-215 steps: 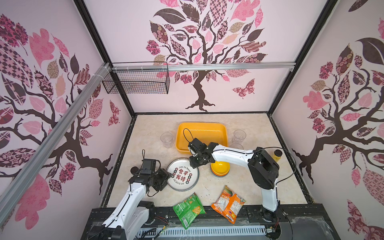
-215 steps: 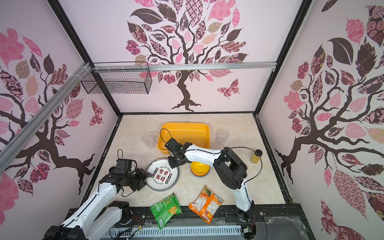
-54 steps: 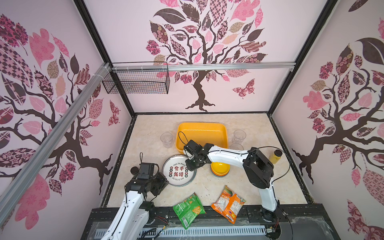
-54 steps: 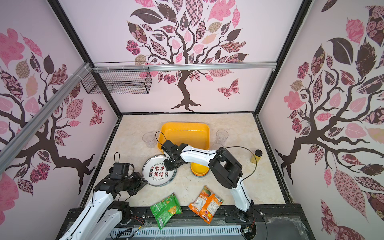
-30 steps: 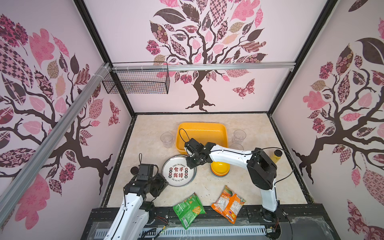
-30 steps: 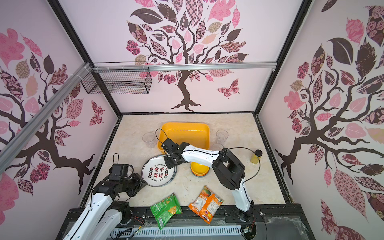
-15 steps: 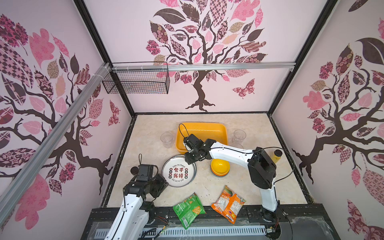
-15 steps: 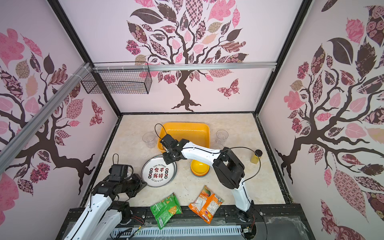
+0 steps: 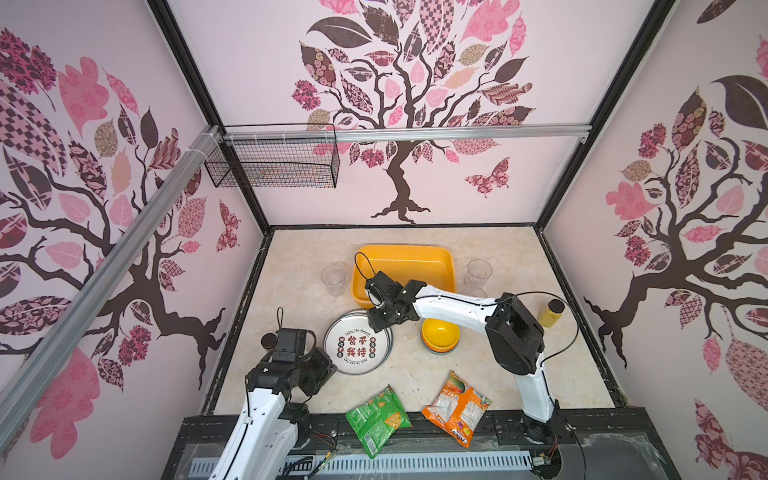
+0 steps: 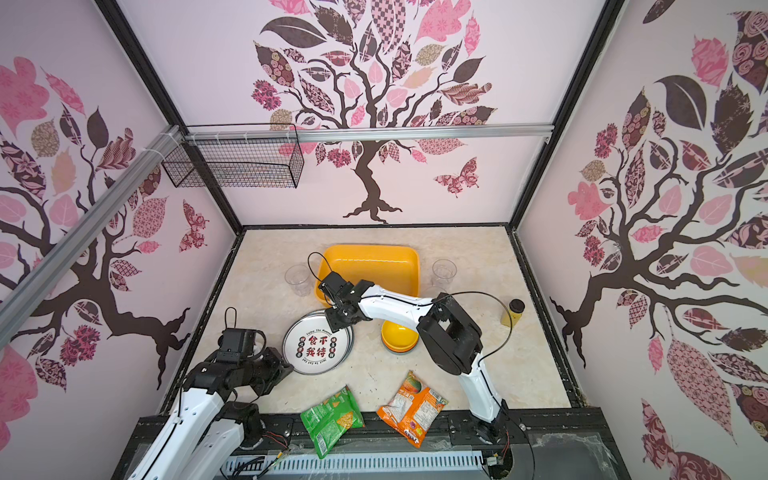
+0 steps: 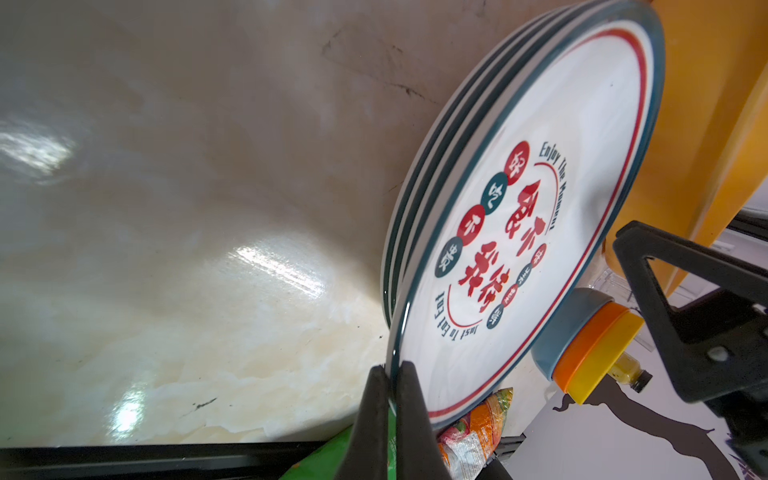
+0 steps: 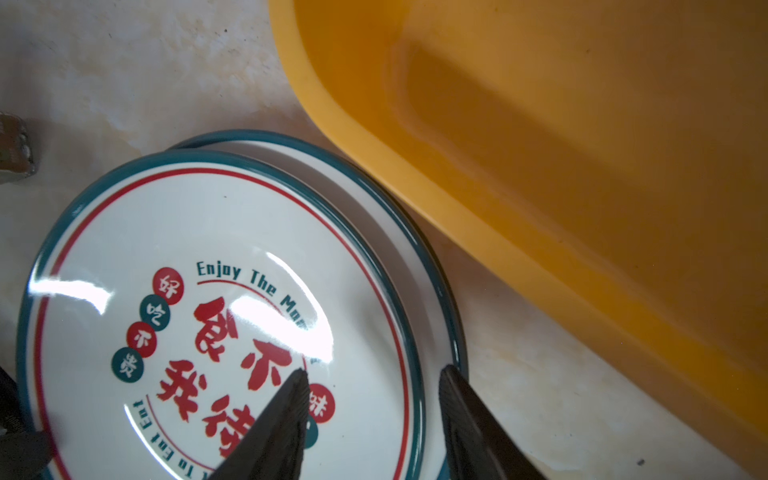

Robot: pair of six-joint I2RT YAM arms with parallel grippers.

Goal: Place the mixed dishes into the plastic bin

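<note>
The lower plate's rim lies close beside the top plate's, so the robot's right gripper should close on the top plate's rim (image 12: 409, 352) alone next, before the left gripper lifts that plate.
A stack of white plates (image 9: 358, 341) with dark rims and red characters lies in front of the yellow plastic bin (image 9: 405, 270). My left gripper (image 11: 392, 372) is shut on the near rim of the top plate (image 11: 540, 199); in a top view it sits at the stack's left front (image 9: 327, 366). My right gripper (image 12: 374, 378) is open over the top plate's (image 12: 208, 249) far rim, one finger above the plate and one outside the rim, beside the bin (image 12: 582, 166). Stacked yellow, orange and blue bowls (image 9: 440, 336) sit to the right. Clear cups (image 9: 333, 279) (image 9: 478, 272) flank the bin.
A green snack bag (image 9: 376, 419) and an orange one (image 9: 456, 407) lie at the front edge. A small yellow bottle (image 9: 550, 312) stands at the right. A black wire basket (image 9: 274, 166) hangs on the back left wall. Walls close in three sides.
My right gripper's jaws have spread wider at the plate's far rim. The left gripper has shut and risen slightly, lifting the top plate's near rim.
</note>
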